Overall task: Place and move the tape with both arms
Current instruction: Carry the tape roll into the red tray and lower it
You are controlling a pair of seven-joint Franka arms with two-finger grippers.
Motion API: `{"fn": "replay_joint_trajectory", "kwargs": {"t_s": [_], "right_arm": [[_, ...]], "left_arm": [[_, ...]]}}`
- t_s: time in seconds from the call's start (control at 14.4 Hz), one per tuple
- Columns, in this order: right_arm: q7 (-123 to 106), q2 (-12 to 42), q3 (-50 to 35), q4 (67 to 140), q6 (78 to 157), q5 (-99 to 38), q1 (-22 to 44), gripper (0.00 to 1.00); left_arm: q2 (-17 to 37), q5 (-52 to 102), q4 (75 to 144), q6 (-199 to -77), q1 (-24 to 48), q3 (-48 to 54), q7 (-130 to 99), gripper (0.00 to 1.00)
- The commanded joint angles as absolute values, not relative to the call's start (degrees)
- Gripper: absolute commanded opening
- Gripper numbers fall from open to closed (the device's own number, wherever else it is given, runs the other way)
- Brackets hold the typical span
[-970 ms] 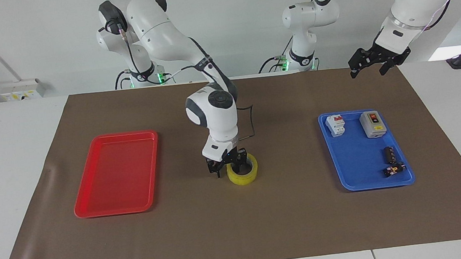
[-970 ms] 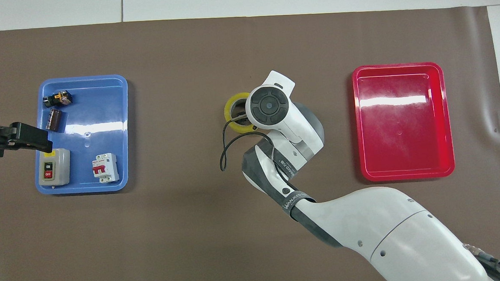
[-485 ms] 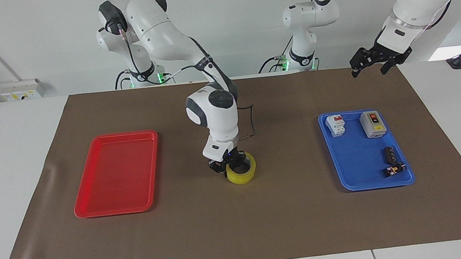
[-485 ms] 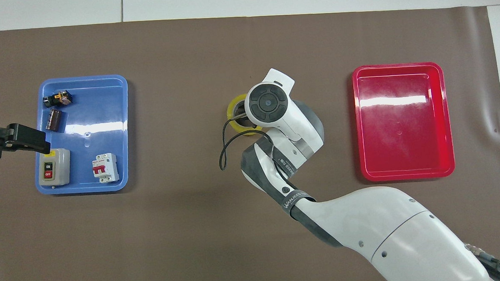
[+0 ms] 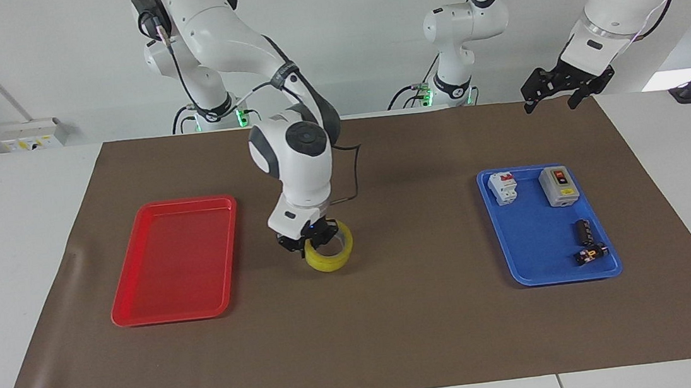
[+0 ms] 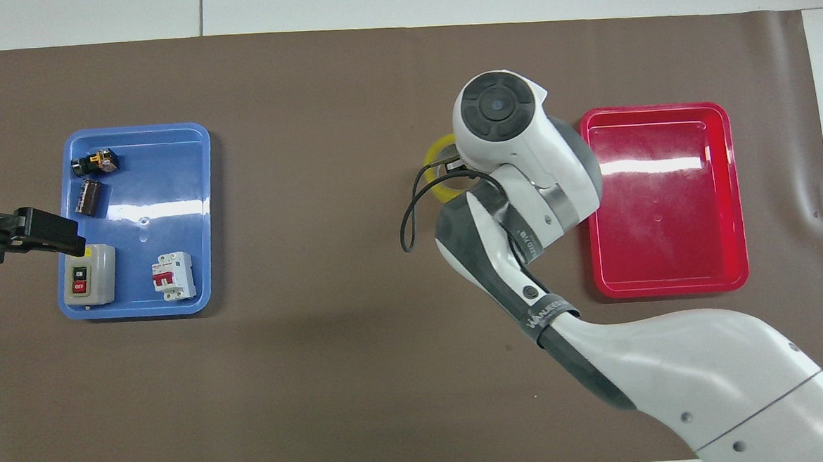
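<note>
Next, my right gripper drops the tape, now low over the brown mat, near the middle of the empty red tray [image 6: 668,212], just below the bright glare.
The tape [image 5: 330,256], a yellow ring with a pale core, hangs slightly tilted in my right gripper [image 5: 307,241], low over the brown mat between the two trays and closer to the red tray [image 5: 169,204]. The gripper is shut on the ring's wall, with one finger inside the hole. In the overhead view only an arc of the tape [image 6: 438,153] shows beside the right wrist; the right gripper is hidden there. My left gripper [image 5: 553,96] is open and empty, raised over the mat's edge by the blue tray [image 5: 534,239]; it also shows in the overhead view [image 6: 74,238].
The blue tray [image 6: 169,173] holds a white circuit breaker [image 5: 503,187], a grey on/off switch box [image 5: 558,185] and two small dark parts [image 5: 586,242]. The red tray [image 6: 659,109] is empty. The white bases of my own two arms [image 5: 450,32] stand at the table's edge.
My right gripper closed on the tape, raised it a little and carried it toward the red tray. The left gripper stayed nearly still by the blue tray.
</note>
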State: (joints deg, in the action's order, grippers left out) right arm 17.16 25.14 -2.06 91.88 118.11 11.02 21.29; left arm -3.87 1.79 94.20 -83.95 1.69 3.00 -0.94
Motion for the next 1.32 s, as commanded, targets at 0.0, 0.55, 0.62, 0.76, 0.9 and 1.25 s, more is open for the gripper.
{"fn": "replay_joint_trajectory", "kwargs": {"t_s": [0.0, 0.55, 0.62, 0.76, 0.9, 1.25], "right_arm": [[3.83, 15.14, -2.90, 104.13, 119.53, 7.93, 12.24, 0.00], [-29.07, 9.50, -2.81, 117.83, 128.81, 1.67, -7.36, 0.00], [-31.01, 8.97, -2.81, 120.56, 131.98, 1.67, -8.43, 0.00], [-33.22, 8.27, -2.73, 124.26, 137.17, 1.58, -9.40, 0.00], [-33.22, 7.74, -2.81, 127.25, 140.61, 1.58, -10.19, 0.00], [-34.89, 8.26, -2.81, 129.99, 146.06, 1.49, -10.99, 0.00]], "left_arm": [[-5.19, 1.85, 95.45, -84.64, 0.62, 3.78, -0.09, 1.00], [-4.75, 1.76, 95.71, -84.38, 0.70, 3.60, -0.18, 1.00], [-4.75, 1.84, 95.71, -84.38, 0.62, 3.60, -0.18, 1.00], [-4.75, 1.76, 95.71, -84.38, 0.70, 3.60, -0.18, 1.00], [-4.75, 1.76, 95.71, -84.38, 0.70, 3.60, -0.18, 1.00], [-4.75, 1.76, 95.71, -84.38, 0.70, 3.60, -0.18, 1.00]]}}
